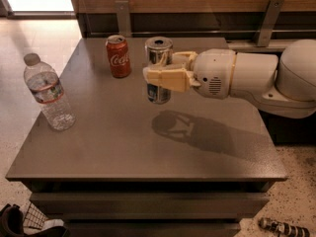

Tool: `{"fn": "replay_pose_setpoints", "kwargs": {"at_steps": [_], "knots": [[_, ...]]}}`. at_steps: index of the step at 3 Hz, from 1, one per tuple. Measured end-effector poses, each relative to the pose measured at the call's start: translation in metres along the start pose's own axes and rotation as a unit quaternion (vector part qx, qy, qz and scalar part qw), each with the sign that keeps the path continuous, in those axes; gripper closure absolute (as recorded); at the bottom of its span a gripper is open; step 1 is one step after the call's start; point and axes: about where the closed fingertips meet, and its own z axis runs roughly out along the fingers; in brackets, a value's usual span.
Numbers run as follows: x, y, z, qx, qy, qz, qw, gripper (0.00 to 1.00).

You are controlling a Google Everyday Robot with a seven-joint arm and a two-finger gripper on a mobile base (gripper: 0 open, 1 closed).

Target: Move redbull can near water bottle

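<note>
My gripper is going to put the redbull can down on the grey table (pixel 100 129). Next, I let go of it there, close beside the water bottle, toward the arm's shadow.
The redbull can (pixel 158 53), slim and silver with blue panels, hangs upright above the middle of the table, clear of its top. My gripper (pixel 165 76) is shut on it, with the cream fingers (pixel 165 79) wrapped around its middle; the white arm comes in from the right. The water bottle (pixel 47 92), clear with a white cap and a red-and-blue label band, stands near the table's left edge, well to the left of the can.
A red Coca-Cola can (pixel 118 56) stands at the back of the grey table (pixel 118 147), just left of the held can. The arm's shadow (pixel 192 130) falls on the table. A wooden wall with metal brackets runs behind. Small objects lie on the floor below.
</note>
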Motion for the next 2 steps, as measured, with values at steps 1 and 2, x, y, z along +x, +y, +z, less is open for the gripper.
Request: {"fn": "replay_pose_setpoints", "kwargs": {"at_steps": [1, 2], "knots": [[0.005, 0.037, 0.037, -0.025, -0.013, -0.004, 0.9996, 1.0], [0.012, 0.048, 0.067, -0.052, -0.027, -0.019, 0.9981, 1.0]]}}
